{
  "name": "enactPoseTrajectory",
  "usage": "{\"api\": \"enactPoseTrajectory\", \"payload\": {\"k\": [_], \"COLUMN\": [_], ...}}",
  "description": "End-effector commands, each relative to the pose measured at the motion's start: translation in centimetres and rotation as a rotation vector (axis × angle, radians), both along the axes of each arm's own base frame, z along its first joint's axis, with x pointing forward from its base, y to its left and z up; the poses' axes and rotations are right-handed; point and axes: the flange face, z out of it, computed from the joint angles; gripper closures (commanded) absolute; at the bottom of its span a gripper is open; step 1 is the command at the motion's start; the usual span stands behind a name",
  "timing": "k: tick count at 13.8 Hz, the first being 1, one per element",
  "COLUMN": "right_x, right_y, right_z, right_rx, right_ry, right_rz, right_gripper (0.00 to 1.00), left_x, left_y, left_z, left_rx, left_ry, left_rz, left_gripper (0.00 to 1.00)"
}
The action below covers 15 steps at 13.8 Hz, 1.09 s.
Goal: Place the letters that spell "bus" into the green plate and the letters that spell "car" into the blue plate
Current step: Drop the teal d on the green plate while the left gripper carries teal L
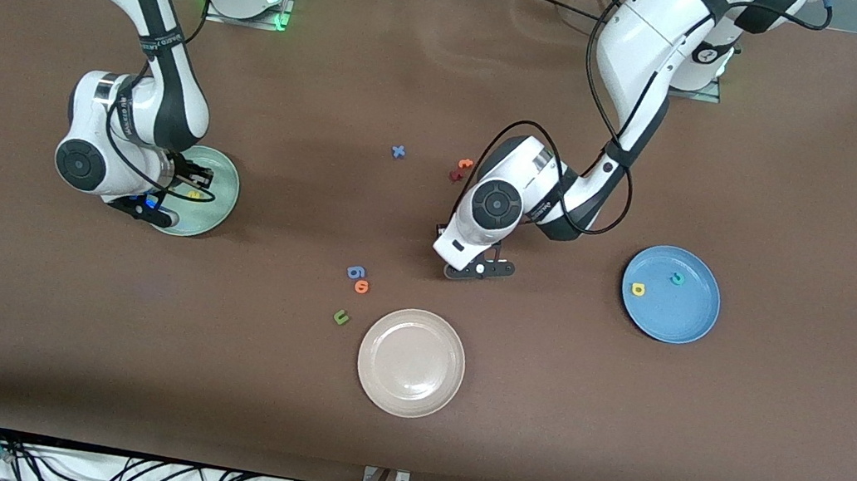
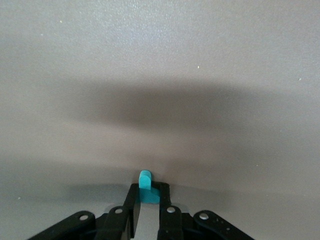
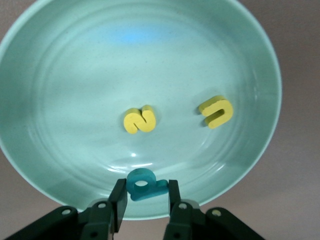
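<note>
My left gripper should release the teal r near the middle of the blue plate [image 1: 665,290], next to the teal c.
My right gripper [image 3: 144,192] hangs over the rim of the green plate [image 3: 75,75] and is shut on the teal b [image 3: 144,185]. A yellow s [image 3: 139,120] and a yellow u [image 3: 216,111] lie in that plate [image 1: 220,199], which sits toward the right arm's end of the table. My left gripper [image 2: 149,192] is low over the brown tabletop mid-table, shut on the teal r [image 2: 148,186]. In the front view the left hand [image 1: 474,270] hides that letter. The blue plate [image 1: 678,317] holds a yellow a [image 1: 638,288] and a teal c [image 1: 676,279].
A beige-white plate [image 1: 411,362] sits nearest the front camera. Beside it lie a blue 6-shaped piece [image 1: 355,271], an orange o [image 1: 362,286] and an olive u [image 1: 341,316]. A blue x [image 1: 398,151] and red and orange pieces [image 1: 460,169] lie farther back, close to the left arm's wrist.
</note>
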Motion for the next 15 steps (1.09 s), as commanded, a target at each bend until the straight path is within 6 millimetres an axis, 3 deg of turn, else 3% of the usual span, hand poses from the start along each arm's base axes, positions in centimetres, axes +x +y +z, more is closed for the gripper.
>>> {"api": "enactPoseTrajectory", "payload": {"k": [1,2,3,6,10,15], "right_x": [-0.3,-0.3,-0.3,0.1,2.3,6.1], "right_y": [0.3,0.3,0.3,0.5,0.8,-1.1], "right_z": [0.3,0.3,0.3,1.6,9.5,21.7], "right_rx": [0.015,0.014,0.013,0.019,0.039,0.034], "right_ry": [0.008,0.008,0.008,0.0,-0.024,-0.041], "right_rz": [0.008,0.005,0.006,0.006,-0.004,-0.021], "right_gripper": [0.37,0.12,0.02,0.01,0.01,0.01], "left_x": [-0.1,-0.1,0.1,2.0,5.9,9.2], "left_y": [-0.1,-0.1,0.0,2.3,8.2,20.1], "left_z": [-0.5,-0.6,-0.4,2.2,5.8,6.3], "left_rx": [0.004,0.005,0.005,0.037,0.047,0.051], "left_ry": [0.008,0.011,0.01,0.042,0.155,0.296], "left_rz": [0.009,0.007,0.006,0.005,-0.099,-0.277], "left_gripper": [0.89,0.89,0.91,0.96,0.96,0.96]}}
